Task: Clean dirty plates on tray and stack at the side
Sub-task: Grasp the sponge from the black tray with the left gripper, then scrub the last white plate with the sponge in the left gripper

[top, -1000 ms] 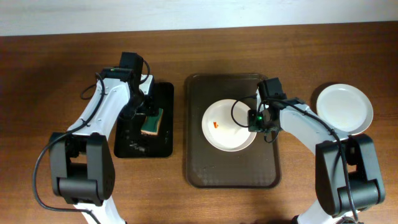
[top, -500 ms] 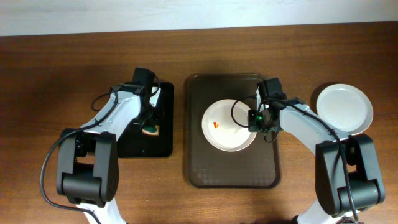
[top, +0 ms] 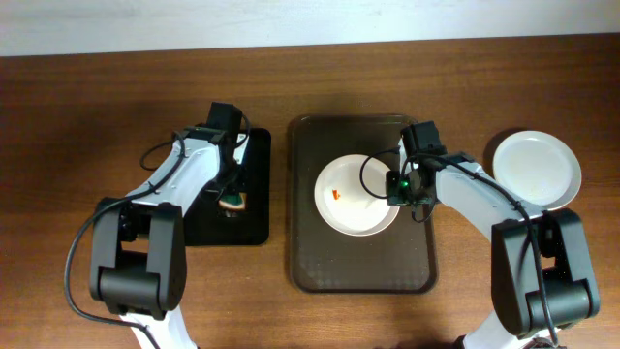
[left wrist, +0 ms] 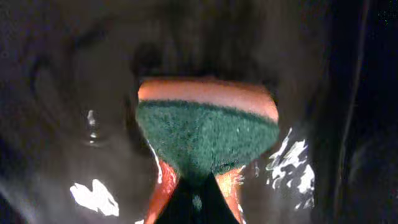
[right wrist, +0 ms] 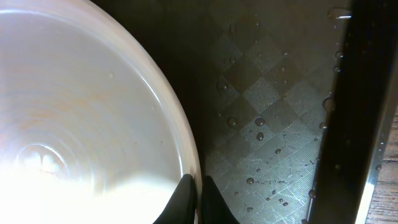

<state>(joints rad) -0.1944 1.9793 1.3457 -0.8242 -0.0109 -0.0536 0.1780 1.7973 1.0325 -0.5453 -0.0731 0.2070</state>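
Next, I let go of the green and orange sponge with my left gripper on the middle of the black tray's wet bottom (top: pixel 225 181).
A white dirty plate (top: pixel 354 199) with a small orange-red smear (top: pixel 336 194) lies on the brown tray (top: pixel 358 264). My right gripper (top: pixel 400 187) is shut on this plate's right rim; in the right wrist view the fingers (right wrist: pixel 186 193) pinch the rim of the plate (right wrist: pixel 81 124) over the wet tray floor (right wrist: pixel 273 124). My left gripper (top: pixel 232 192) is over the black tray (top: pixel 254 228), shut on a green and orange sponge (top: pixel 235 203). The left wrist view shows the sponge (left wrist: pixel 208 134) squeezed between the left gripper (left wrist: pixel 198 182) tips.
Another white plate (top: pixel 536 171), with no smear showing, lies on the bare wooden table right of the brown tray. The black tray floor (left wrist: pixel 81 124) is wet with glints of water. Both arms reach in from the table's near side.
My left gripper has moved right over the black tray, come down on the sponge and shut on it. The right gripper and the plate have not moved.
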